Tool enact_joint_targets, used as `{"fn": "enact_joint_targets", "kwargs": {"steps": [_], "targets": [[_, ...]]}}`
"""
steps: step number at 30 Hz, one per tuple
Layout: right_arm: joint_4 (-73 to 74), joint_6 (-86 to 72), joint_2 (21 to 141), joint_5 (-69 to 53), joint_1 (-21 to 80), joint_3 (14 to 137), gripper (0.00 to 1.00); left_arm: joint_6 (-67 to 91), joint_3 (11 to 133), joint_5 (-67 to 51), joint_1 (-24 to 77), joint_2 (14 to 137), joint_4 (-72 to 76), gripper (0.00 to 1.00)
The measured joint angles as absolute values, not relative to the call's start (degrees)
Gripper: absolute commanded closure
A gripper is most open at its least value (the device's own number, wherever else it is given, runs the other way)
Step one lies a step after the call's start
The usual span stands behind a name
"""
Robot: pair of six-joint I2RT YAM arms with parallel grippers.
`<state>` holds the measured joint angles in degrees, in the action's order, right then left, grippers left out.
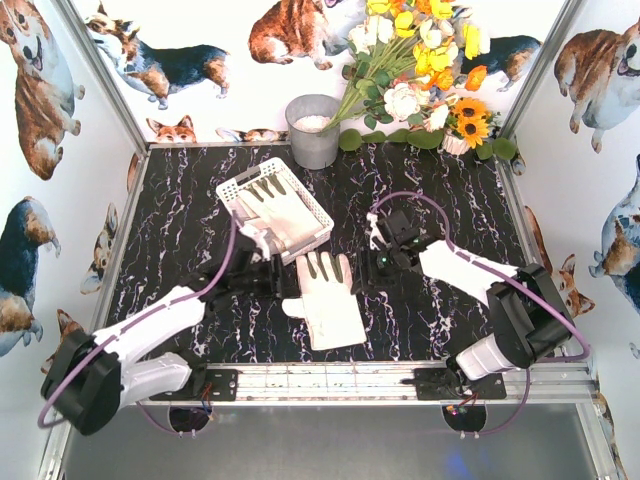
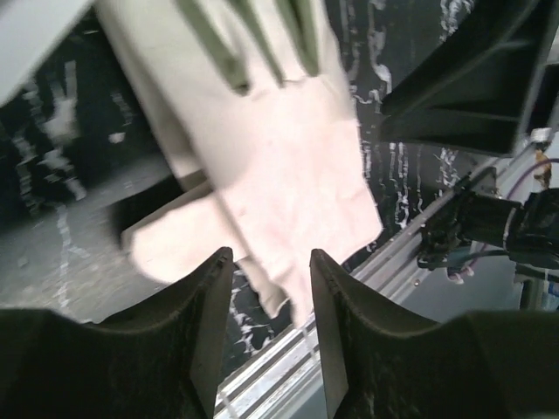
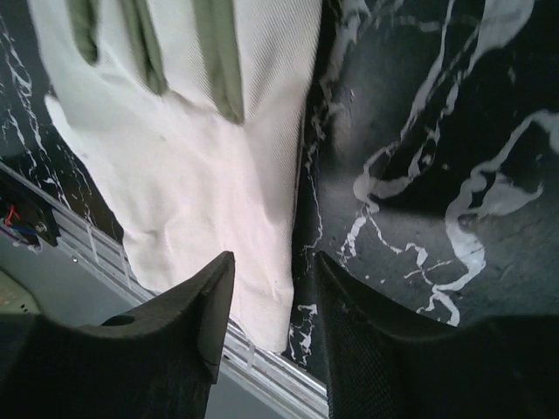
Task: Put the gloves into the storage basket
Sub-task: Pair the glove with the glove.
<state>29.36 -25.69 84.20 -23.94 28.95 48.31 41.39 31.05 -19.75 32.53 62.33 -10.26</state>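
The glove's edge is lying flat under my right gripper's empty fingers, so next I lower my right gripper and pinch the palm's side (image 1: pixel 353 300) before lifting.
One cream-white glove (image 1: pixel 325 300) with dark finger patches lies flat on the black marbled table, cuff toward the near edge. A second glove (image 1: pixel 282 212) lies inside the white slotted storage basket (image 1: pixel 240 182) just behind it. My left gripper (image 1: pixel 270 272) hovers at the table glove's left edge, between it and the basket. Its fingers stand open above the glove (image 2: pixel 279 148), gripping nothing. My right gripper (image 1: pixel 372 262) is at that glove's right edge, open too. In its wrist view the glove (image 3: pixel 192 148) lies below the fingers (image 3: pixel 214 305), untouched.
A grey metal bucket (image 1: pixel 313 130) stands at the back behind the basket. A bunch of artificial flowers (image 1: pixel 420 70) fills the back right. An aluminium rail (image 1: pixel 330 380) runs along the near table edge, just beyond the glove's cuff. Printed walls close in both sides.
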Motion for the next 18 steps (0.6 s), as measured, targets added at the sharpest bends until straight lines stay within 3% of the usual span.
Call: {"fn": "enact_joint_targets", "kwargs": {"steps": [6, 12, 18], "targets": [[26.79, -29.78, 83.59, -27.16, 28.86, 42.48, 0.73, 41.71, 35.79, -19.86, 38.72, 70.96, -5.5, 0.79], [22.46, -33.36, 83.64, -30.06, 28.88, 39.46, 0.82, 41.06, 37.36, -20.51, 40.71, 78.96, -2.39, 0.85], [19.79, -34.89, 84.79, -31.73, 28.91, 38.26, 0.77, 38.61, 37.28, -18.98, 40.71, 83.5, -3.46, 0.95]]}}
